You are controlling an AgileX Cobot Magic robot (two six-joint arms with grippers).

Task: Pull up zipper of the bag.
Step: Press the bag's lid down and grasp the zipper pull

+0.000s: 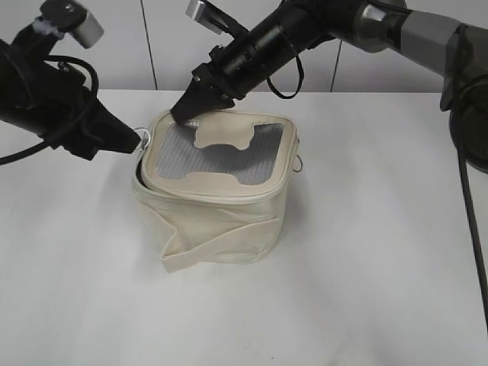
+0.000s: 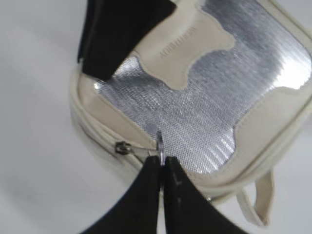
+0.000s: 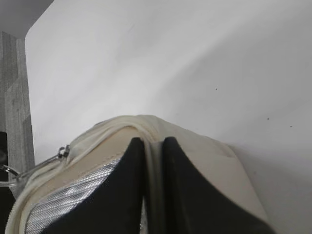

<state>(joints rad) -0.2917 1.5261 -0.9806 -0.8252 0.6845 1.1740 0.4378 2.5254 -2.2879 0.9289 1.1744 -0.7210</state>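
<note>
My left gripper will let go of the silver ring pull just below the middle of the cream bag's front rim (image 1: 219, 224).
The cream bag (image 1: 217, 217) with a grey mesh top and a bone-shaped patch stands in the middle of the white table. My left gripper (image 2: 161, 162) is shut on a silver ring pull (image 2: 160, 146) of the zipper at the bag's left top rim (image 1: 139, 139). The silver slider (image 2: 122, 147) sits on the zip track just left of it. My right gripper (image 3: 153, 144) is shut on the bag's rim at the far corner (image 1: 191, 110), with the rim fabric pinched between the fingers. A second ring pull (image 1: 300, 162) hangs at the bag's right side.
The loose cream strap (image 1: 191, 255) hangs around the bag's front lower body. The white table (image 1: 366, 252) surrounds the bag. A white wall runs behind the table.
</note>
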